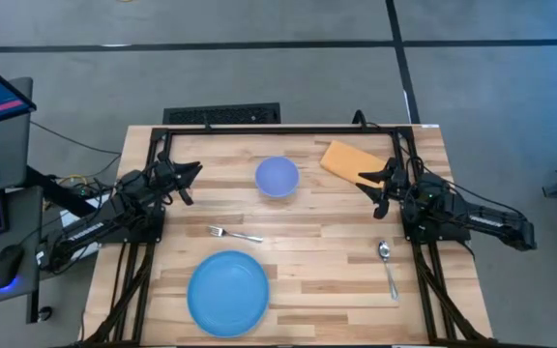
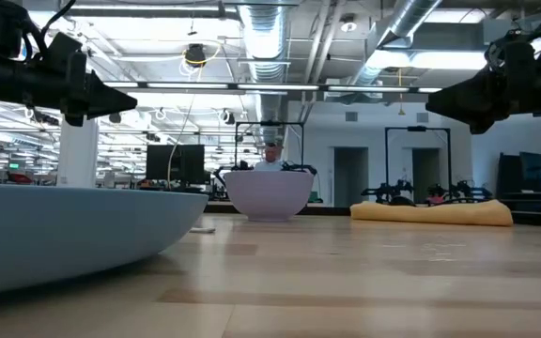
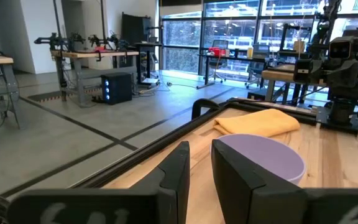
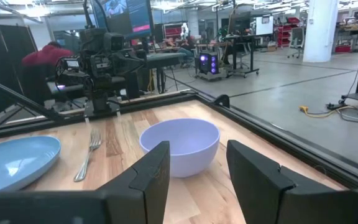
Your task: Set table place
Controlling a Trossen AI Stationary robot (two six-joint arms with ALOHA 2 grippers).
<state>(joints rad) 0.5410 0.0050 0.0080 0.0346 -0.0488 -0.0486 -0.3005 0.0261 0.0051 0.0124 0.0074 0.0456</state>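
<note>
The next move for my left gripper is to go to the blue plate's far rim (image 1: pixel 222 253), on the side that faces the fork, and close there.
A lavender bowl (image 1: pixel 277 177) stands on the pale wooden table (image 1: pixel 307 242) at the far middle. A blue plate (image 1: pixel 228 292) lies at the near left. A fork (image 1: pixel 234 233) lies between them. A spoon (image 1: pixel 387 266) lies at the right. An orange-tan pad (image 1: pixel 350 161) lies at the far right. My left gripper (image 1: pixel 190 181) hovers left of the bowl, fingers slightly apart and empty (image 3: pixel 201 168). My right gripper (image 1: pixel 375 188) hovers right of the bowl by the pad, open and empty (image 4: pixel 197 168).
A black frame (image 1: pixel 288 129) runs along the table's edges. A monitor, keyboard and mouse (image 1: pixel 8 261) stand on a desk left of the table. Bare wood lies between the fork, spoon and plate.
</note>
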